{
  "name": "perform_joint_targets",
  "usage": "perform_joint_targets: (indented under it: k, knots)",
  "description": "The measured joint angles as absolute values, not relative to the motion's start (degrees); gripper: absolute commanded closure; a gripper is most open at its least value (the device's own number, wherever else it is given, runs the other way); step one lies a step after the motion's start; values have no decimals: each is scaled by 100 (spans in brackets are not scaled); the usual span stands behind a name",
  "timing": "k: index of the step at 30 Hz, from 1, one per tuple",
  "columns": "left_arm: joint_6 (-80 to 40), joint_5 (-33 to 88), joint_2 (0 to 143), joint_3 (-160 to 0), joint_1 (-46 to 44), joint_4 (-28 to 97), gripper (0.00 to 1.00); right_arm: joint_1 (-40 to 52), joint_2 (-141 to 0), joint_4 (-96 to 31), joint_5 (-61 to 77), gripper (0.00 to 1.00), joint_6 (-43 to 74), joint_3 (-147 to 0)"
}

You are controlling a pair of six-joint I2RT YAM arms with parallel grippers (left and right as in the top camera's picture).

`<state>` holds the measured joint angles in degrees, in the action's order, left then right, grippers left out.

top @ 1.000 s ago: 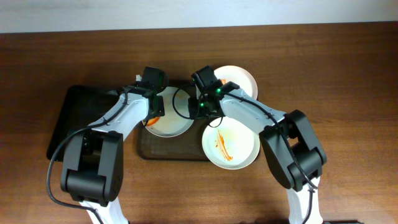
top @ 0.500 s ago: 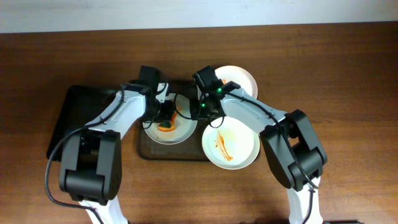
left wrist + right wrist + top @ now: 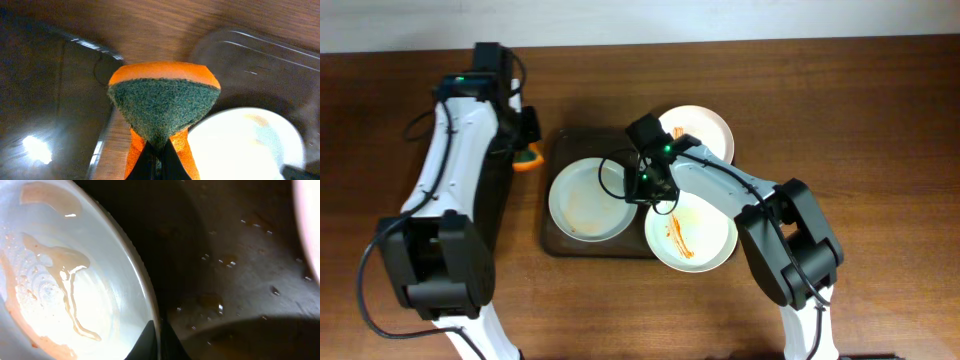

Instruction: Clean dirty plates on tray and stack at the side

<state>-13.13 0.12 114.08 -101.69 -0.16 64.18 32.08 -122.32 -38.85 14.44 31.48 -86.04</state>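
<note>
I should let go of the white plate, now on or over the tray, with my right gripper on the left half of the brown tray [image 3: 593, 172], beside the front plate.
Three white plates lie on or over a brown tray [image 3: 556, 242]. The left plate [image 3: 588, 200] carries a faint smear of sauce. My right gripper [image 3: 642, 182] is shut on this plate's right rim [image 3: 145, 287]. The front right plate [image 3: 691, 232] has orange sauce streaks. The back right plate [image 3: 705, 127] lies partly under my right arm. My left gripper [image 3: 527, 150] is shut on an orange and green sponge [image 3: 164, 102] and holds it above the table, between the black tray [image 3: 420, 195] and the brown tray.
A black tray lies at the left under my left arm. Bare wooden table [image 3: 880, 150] lies to the right and in front of the trays.
My left gripper has lifted the sponge off the left plate and swung it back and left, off the brown tray. My right gripper stays on the plate's rim.
</note>
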Motion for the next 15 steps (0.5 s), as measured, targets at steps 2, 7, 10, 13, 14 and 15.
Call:
perform_joint_targets:
  k: [2,7,10,13,14,15]
  knots:
    - [-1313,-5,11408,-10169,340,6504,100,3201,-12110,-4407,952,96,2967,-8801]
    - [-1315,-5,11408,-10169,760,6514,100,3583,-11528,-5103,-1831,96,2480,-9496]
    - [-1315,-5,11408,-10169,757,6497,100,4333,-11531,-5074,-3533,96,2392,-9494]
    - [-1313,-5,11408,-10169,757,6490,100,5199,-11531,-5054,-5682,96,2357,-9494]
    - [-1313,-5,11408,-10169,757,6488,100,5411,-11533,-5059,-6213,96,2355,-9494]
    - [-1313,-5,11408,-10169,757,6490,100,5570,-11533,-5059,-6672,96,2357,-9494]
